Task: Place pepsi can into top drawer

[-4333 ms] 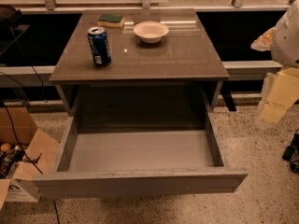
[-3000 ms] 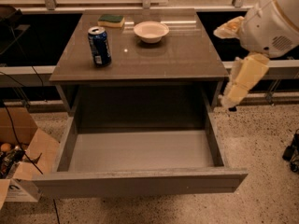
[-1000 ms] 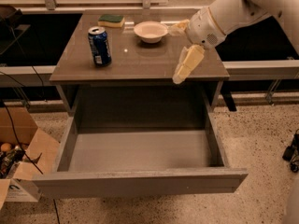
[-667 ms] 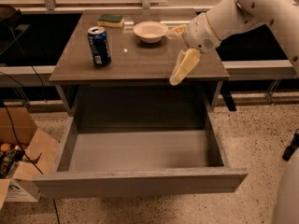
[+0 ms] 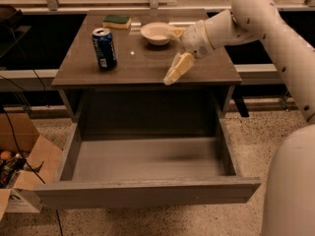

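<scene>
Next, I grip the middle of the pepsi can's body (image 5: pixel 106 49), as it belongs in the top drawer.
The pepsi can (image 5: pixel 105 48) stands upright on the left part of the grey table top (image 5: pixel 138 65). The top drawer (image 5: pixel 147 193) is pulled fully out below the table, and nothing shows inside it. My gripper (image 5: pixel 169 56) is open and empty. It hovers over the right middle of the table top, to the right of the can and apart from it. One finger (image 5: pixel 178 68) points down and left, and the other reaches toward the bowl.
A white bowl (image 5: pixel 156 33) and a green-and-yellow sponge (image 5: pixel 116 21) sit at the back of the table. A cardboard box (image 5: pixel 22 168) with cables stands on the floor at the left. My arm (image 5: pixel 275 28) reaches in from the right.
My arm has swung in from the right edge to above the table and keeps moving left toward the can. The can, the bowl and the drawer have not moved.
</scene>
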Available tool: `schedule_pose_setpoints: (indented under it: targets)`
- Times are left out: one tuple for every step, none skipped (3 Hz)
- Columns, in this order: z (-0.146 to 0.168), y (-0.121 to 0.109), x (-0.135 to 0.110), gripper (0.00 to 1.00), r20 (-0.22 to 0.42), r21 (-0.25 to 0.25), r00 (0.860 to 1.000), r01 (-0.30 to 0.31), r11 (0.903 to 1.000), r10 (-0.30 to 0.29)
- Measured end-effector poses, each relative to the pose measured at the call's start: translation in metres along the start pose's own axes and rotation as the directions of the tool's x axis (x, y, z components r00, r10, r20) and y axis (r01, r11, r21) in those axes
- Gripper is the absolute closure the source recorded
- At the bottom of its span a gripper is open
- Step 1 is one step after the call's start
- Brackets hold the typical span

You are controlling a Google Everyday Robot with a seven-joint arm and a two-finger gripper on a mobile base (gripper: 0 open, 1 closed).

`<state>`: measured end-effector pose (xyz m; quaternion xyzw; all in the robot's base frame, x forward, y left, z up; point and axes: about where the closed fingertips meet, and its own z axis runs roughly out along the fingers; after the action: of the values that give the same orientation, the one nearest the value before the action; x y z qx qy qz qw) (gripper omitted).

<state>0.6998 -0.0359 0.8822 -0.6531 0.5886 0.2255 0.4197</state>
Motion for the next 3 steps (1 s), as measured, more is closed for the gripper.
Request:
schedule_pose_setpoints:
  targets:
    - [0.031,-0.020,-0.001,0.00,0.045,0.021,0.999,0.005,0.9998,-0.006]
    - [0.071,-0.031,-0.002,0.00,0.076,-0.010,0.997,0.002,1.0000,-0.001]
    - [0.110,-0.034,-0.005,0.00,0.094,-0.066,0.996,0.004,0.9978,0.002]
